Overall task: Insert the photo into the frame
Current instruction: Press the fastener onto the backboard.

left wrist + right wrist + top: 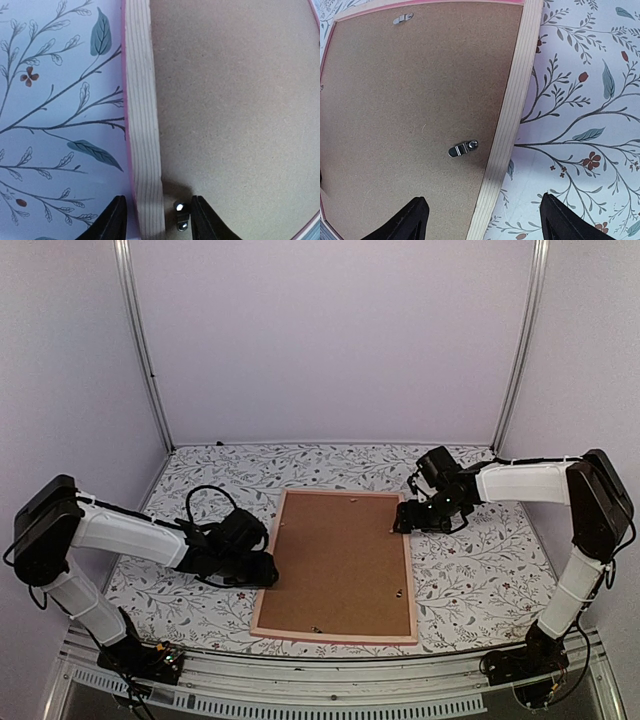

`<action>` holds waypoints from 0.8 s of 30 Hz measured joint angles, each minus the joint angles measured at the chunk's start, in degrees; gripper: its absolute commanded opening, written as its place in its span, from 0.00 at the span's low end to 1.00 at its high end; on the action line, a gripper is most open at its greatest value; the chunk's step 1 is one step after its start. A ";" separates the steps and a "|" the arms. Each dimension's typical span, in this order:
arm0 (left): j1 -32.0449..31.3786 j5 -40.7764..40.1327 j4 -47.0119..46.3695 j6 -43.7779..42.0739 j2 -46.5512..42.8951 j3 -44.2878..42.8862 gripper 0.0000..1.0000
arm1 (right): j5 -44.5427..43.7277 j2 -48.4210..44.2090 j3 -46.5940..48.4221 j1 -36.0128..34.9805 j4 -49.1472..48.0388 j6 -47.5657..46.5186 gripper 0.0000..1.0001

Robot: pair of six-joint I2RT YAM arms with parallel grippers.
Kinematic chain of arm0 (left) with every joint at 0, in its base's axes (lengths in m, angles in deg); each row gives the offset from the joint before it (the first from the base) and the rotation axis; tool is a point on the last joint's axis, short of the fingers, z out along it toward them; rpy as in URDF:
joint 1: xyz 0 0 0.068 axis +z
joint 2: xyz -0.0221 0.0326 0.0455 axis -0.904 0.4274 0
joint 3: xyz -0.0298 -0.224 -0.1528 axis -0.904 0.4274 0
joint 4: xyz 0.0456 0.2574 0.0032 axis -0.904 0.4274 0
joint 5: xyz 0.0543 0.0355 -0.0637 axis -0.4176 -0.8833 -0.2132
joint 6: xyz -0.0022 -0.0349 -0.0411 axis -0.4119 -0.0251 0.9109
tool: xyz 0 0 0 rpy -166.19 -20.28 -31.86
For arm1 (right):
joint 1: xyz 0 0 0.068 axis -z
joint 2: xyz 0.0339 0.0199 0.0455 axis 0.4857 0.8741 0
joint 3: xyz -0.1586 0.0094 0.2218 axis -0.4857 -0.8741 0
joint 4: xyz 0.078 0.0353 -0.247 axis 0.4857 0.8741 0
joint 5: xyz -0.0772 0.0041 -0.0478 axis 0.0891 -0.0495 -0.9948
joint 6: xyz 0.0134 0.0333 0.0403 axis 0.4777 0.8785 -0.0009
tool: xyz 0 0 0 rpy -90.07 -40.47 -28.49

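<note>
I should open my left gripper, as the small metal clip is inside its fingers beside the bar, then move farther up and grip the clear part of the bar (144, 150).
The pink frame (262, 575) lies face down in the middle of the table, with the brown hardboard backing (338, 560) filling it. The photo is hidden. My left gripper (268, 570) is open at the frame's left edge. In the left wrist view its fingers straddle the pale wood rail (142, 150) and a small metal clip (181, 212). My right gripper (403, 517) is wide open at the frame's upper right edge. In the right wrist view it spans the rail (507, 130), with a metal clip (463, 148) just inside on the backing.
The table carries a floral cloth (480, 570). Another clip (403, 19) sits near the frame's far rail. White walls and two metal posts (145, 350) close the back. A metal rail (330, 680) runs along the near edge.
</note>
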 measured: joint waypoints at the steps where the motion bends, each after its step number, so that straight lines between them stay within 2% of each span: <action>1: 0.00 -0.07 0.00 -0.02 0.02 0.00 0.43 | 0.00 0.07 0.00 0.00 -0.02 0.00 0.80; 18: 0.00 -1.55 -0.28 1.77 -1.18 1.03 0.16 | 0.31 1.44 0.00 0.00 -0.57 -0.22 0.80; 20: 0.00 -1.60 -0.31 1.97 -1.33 1.09 0.18 | 0.31 1.57 0.00 0.00 -0.59 -0.22 0.80; 23: 0.00 -1.55 -0.48 2.49 -1.36 1.20 0.29 | 0.31 1.57 0.00 0.00 -0.63 -0.22 0.80; 24: 0.00 -1.51 -0.50 2.38 -1.36 1.25 0.35 | 0.31 1.57 0.00 0.00 -0.63 -0.22 0.80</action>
